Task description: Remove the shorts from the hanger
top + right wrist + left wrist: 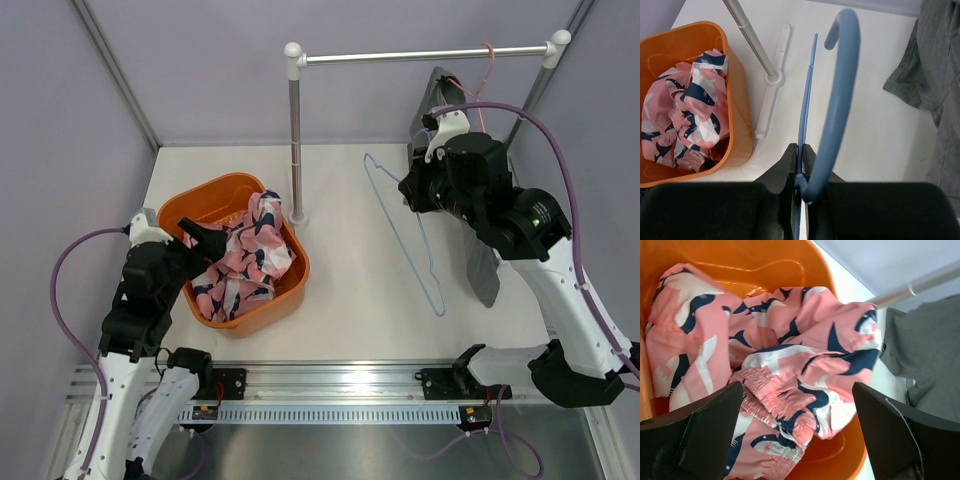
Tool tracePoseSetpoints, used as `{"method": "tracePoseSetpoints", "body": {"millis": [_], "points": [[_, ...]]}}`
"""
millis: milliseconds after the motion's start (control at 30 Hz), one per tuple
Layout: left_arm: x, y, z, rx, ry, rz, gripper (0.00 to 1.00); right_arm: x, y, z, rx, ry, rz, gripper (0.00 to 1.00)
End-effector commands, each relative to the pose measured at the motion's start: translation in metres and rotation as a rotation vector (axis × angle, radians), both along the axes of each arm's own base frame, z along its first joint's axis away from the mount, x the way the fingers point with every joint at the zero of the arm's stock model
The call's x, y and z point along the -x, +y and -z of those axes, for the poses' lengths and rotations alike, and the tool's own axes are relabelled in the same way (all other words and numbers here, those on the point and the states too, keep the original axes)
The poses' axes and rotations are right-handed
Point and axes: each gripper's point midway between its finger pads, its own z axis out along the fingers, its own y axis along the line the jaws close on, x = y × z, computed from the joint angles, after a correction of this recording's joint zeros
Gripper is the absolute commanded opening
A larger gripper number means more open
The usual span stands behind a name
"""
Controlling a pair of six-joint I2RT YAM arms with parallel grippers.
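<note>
Next, my right gripper releases the blue hanger on the metal rail [373,56], between the upright pole and the pink hanger. The blue hanger now hangs over the table.
The pink shorts [245,257] with navy and white bird print lie crumpled in the orange basin [190,207]. In the left wrist view the shorts [780,365] fill the basin [765,260] below my left gripper [797,435], which is open and empty just above them. My right gripper [801,155] is shut on the thin blue hanger [840,90] near the base of its hook. In the top view the bare hanger [415,240] hangs from my right gripper [412,192] over the table, nothing on it.
A metal rail [420,55] on an upright pole [295,140] stands at the back. A grey garment [440,95] hangs from it on a pink hanger; it also shows in the right wrist view [935,80]. A grey piece [483,270] lies by the right arm.
</note>
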Motion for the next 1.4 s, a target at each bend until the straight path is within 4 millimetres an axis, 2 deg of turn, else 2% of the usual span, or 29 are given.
{"method": "tracePoseSetpoints", "body": {"millis": [0, 67, 100, 133, 167, 233, 267, 333, 367, 400, 467, 500, 533, 567, 633, 867, 967, 1000, 1167, 1233, 1267, 1367], "points": [[0.005, -0.015, -0.031, -0.035, -0.088, 0.132, 0.96, -0.013, 0.013, -0.033, 0.001, -0.120, -0.061, 0.00], [0.008, -0.018, -0.024, -0.058, -0.072, 0.169, 0.97, -0.027, 0.018, -0.030, 0.042, -0.122, -0.053, 0.00], [0.009, -0.020, -0.017, -0.062, -0.058, 0.185, 0.97, -0.030, 0.018, -0.043, 0.048, -0.156, -0.061, 0.00], [0.010, -0.024, -0.014, -0.064, -0.061, 0.207, 0.97, -0.035, 0.020, -0.046, 0.053, -0.166, -0.065, 0.00], [0.011, -0.026, -0.009, -0.078, -0.058, 0.232, 0.97, -0.042, 0.030, -0.043, 0.056, -0.159, -0.096, 0.00], [0.015, -0.035, 0.002, -0.075, -0.056, 0.296, 0.97, -0.050, 0.035, -0.061, 0.037, -0.213, -0.135, 0.00], [0.017, -0.038, 0.004, -0.092, -0.064, 0.330, 0.97, -0.055, 0.045, -0.060, 0.022, -0.210, -0.178, 0.00], [0.024, -0.047, 0.011, -0.094, -0.063, 0.401, 0.97, -0.067, 0.043, -0.073, 0.002, -0.253, -0.188, 0.00], [0.027, -0.048, 0.012, -0.111, -0.073, 0.422, 0.97, -0.072, 0.053, -0.070, -0.007, -0.246, -0.238, 0.00], [0.030, -0.050, 0.012, -0.114, -0.078, 0.440, 0.97, -0.076, 0.053, -0.080, -0.027, -0.265, -0.245, 0.00], [0.036, -0.050, 0.010, -0.119, -0.106, 0.451, 0.97, -0.093, 0.059, -0.075, -0.041, -0.248, -0.277, 0.00], [0.040, -0.053, 0.007, -0.113, -0.124, 0.472, 0.97, -0.096, 0.059, -0.085, -0.050, -0.272, -0.281, 0.00], [0.044, -0.054, 0.000, -0.114, -0.159, 0.481, 0.97, -0.102, 0.060, -0.085, -0.048, -0.274, -0.283, 0.00], [0.046, -0.054, -0.002, -0.119, -0.174, 0.486, 0.98, -0.114, 0.064, -0.076, -0.032, -0.259, -0.280, 0.00], [0.047, -0.054, -0.003, -0.122, -0.191, 0.482, 0.98, -0.121, 0.064, -0.083, -0.012, -0.297, -0.283, 0.00], [0.046, -0.056, 0.001, -0.118, -0.196, 0.490, 0.99, -0.159, 0.067, -0.077, 0.020, -0.323, -0.211, 0.00], [0.046, -0.057, 0.001, -0.115, -0.198, 0.497, 0.99, -0.172, 0.068, -0.077, 0.006, -0.344, -0.175, 0.00], [0.046, -0.057, 0.001, -0.115, -0.199, 0.497, 0.99, -0.175, 0.069, -0.085, -0.013, -0.375, -0.164, 0.00], [0.048, -0.056, -0.001, -0.117, -0.212, 0.495, 0.99, -0.186, 0.065, -0.095, -0.040, -0.418, -0.099, 0.00], [0.047, -0.056, 0.000, -0.118, -0.210, 0.491, 0.99, -0.194, 0.066, -0.086, -0.029, -0.400, -0.085, 0.00], [0.047, -0.056, 0.000, -0.117, -0.209, 0.489, 0.99, -0.195, 0.063, -0.093, -0.028, -0.414, -0.070, 0.00], [0.048, -0.055, -0.001, -0.115, -0.210, 0.486, 0.99, -0.202, 0.064, -0.088, -0.020, -0.405, -0.055, 0.00]]}}
